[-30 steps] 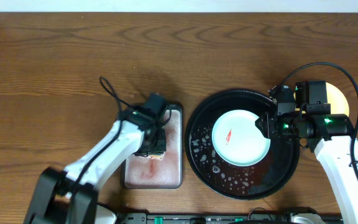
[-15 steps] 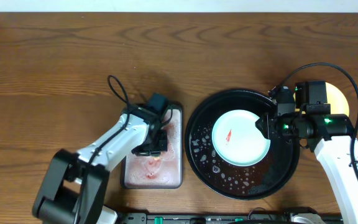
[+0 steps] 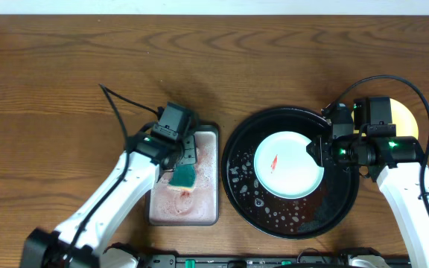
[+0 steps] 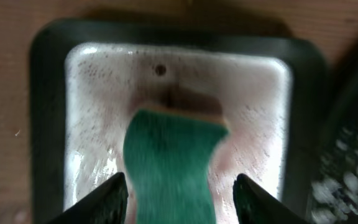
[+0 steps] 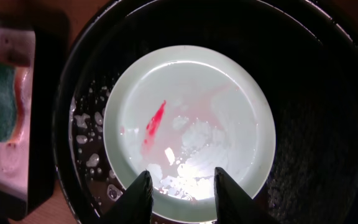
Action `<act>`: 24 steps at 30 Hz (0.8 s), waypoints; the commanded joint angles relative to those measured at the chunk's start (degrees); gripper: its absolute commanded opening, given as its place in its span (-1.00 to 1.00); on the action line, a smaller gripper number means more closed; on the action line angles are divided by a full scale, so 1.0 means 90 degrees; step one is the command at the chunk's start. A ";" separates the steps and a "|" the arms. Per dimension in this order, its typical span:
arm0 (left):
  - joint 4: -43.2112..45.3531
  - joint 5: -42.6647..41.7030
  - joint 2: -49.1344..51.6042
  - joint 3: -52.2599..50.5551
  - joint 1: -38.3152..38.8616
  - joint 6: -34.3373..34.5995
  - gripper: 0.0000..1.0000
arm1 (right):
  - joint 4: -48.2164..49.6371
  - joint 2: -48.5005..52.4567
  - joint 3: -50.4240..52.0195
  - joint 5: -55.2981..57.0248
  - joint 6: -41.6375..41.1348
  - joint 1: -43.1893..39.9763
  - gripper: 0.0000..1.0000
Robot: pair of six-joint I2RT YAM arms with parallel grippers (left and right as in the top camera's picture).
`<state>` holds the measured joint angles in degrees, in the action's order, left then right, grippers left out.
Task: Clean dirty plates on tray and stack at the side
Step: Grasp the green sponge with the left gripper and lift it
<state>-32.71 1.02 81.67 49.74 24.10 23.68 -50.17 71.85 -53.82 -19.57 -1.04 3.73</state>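
Red smears the mint plate; my left gripper should take the green sponge (image 3: 183, 177) from the pan and wipe it before stacking.
A pale mint plate (image 3: 285, 164) with a red smear (image 5: 156, 121) and suds lies in the round black tray (image 3: 240, 197). My right gripper (image 3: 315, 152) is at the plate's right rim. In the right wrist view its fingers (image 5: 143, 190) stand apart over the plate's near edge (image 5: 191, 124), clamped on nothing. A yellow plate (image 3: 406, 119) lies on the table right of the tray, half hidden by the right arm. My left gripper (image 3: 185, 162) hangs open over a green sponge (image 3: 184, 176). The sponge (image 4: 173, 162) lies between the fingers with a gap on each side.
The sponge rests in a rectangular grey metal pan (image 3: 207, 201) of pinkish soapy water, just left of the tray. Foam dots the tray's wet floor (image 5: 89, 162). Bare wooden table (image 3: 51, 89) spreads to the left and back.
The left gripper opened and drew back from the sponge, which now shows uncovered in the pan; the left arm swung its elbow leftward. The right arm and plate held still.
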 commanded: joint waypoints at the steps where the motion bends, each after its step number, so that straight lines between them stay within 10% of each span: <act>1: 0.0282 0.0245 0.0568 -0.0338 -0.0034 -0.0107 -0.07 | -0.0029 -0.0032 -0.0073 -0.0070 0.0073 0.0044 -0.40; 6: 0.0488 -0.0063 0.1001 -0.0335 -0.0034 -0.0109 -0.83 | -0.0024 -0.0032 -0.0073 -0.0070 0.0075 0.0044 -0.41; 12: 0.0061 -0.0075 0.0590 0.0022 -0.0034 -0.0180 -0.85 | -0.0029 -0.0032 -0.0073 -0.0070 0.0075 0.0044 -0.42; 17: -0.0629 -0.0342 -0.0100 0.0245 -0.0034 -0.0177 0.25 | -0.0058 -0.0032 -0.0073 -0.0070 0.0075 0.0044 -0.44; 24: -0.0877 -0.0777 -0.0049 -0.0034 -0.0019 -0.0129 0.30 | -0.0073 -0.0032 -0.0073 -0.0070 0.0075 0.0044 -0.43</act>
<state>-41.01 -4.10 79.70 50.65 24.10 22.46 -50.76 71.85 -53.82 -19.57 -0.99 3.73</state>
